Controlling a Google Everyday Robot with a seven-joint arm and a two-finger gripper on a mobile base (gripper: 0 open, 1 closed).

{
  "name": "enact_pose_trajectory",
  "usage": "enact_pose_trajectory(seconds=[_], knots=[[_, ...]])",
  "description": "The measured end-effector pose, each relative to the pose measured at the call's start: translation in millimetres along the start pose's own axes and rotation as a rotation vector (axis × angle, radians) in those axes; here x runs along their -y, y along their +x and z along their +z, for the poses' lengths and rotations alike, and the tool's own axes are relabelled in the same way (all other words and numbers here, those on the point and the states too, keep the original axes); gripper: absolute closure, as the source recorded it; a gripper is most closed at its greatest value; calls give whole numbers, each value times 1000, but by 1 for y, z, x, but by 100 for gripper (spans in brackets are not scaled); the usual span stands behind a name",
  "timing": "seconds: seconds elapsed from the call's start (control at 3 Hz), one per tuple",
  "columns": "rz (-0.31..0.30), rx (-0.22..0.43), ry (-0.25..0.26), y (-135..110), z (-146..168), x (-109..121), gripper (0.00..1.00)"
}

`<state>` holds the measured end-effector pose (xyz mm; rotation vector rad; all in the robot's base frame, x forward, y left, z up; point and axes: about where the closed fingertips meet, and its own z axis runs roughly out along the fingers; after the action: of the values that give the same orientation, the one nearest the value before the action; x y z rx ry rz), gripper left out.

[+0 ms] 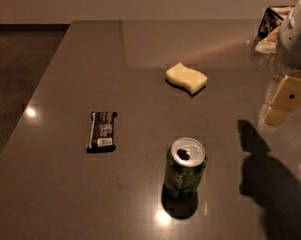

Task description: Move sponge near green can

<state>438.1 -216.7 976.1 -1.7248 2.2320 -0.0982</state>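
I should close on the end point(197, 82) of the sponge farther from the black snack bar.
The sponge point(186, 77) is a pale yellow foam block with wavy edges, lying flat on the grey table point(55, 184) a little behind the middle. The green can point(184, 169) stands upright nearer the front, with a silver top and an open tab hole, straight in front of the sponge and well apart from it. My gripper point(282, 104) hangs at the right edge of the view, above the table, to the right of the sponge and apart from it. It holds nothing that I can see. Its shadow falls on the table to the right of the can.
A flat black snack bar point(102, 130) lies on the left part of the table. Some packets and a dark holder point(269, 26) sit at the far right corner. The table's left edge drops to a dark floor point(15, 64).
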Motion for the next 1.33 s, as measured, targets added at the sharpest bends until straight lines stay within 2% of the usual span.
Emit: enact_pose_trajectory(seconds=[0.33,0.67,1.0,1.33], knots=[[0,0,0,0,0,0,0],[29,-7,-21,-7,7,8,0],[80,21,-52,-26,29,34,0],[167,67,-58,-42,59,67,0]])
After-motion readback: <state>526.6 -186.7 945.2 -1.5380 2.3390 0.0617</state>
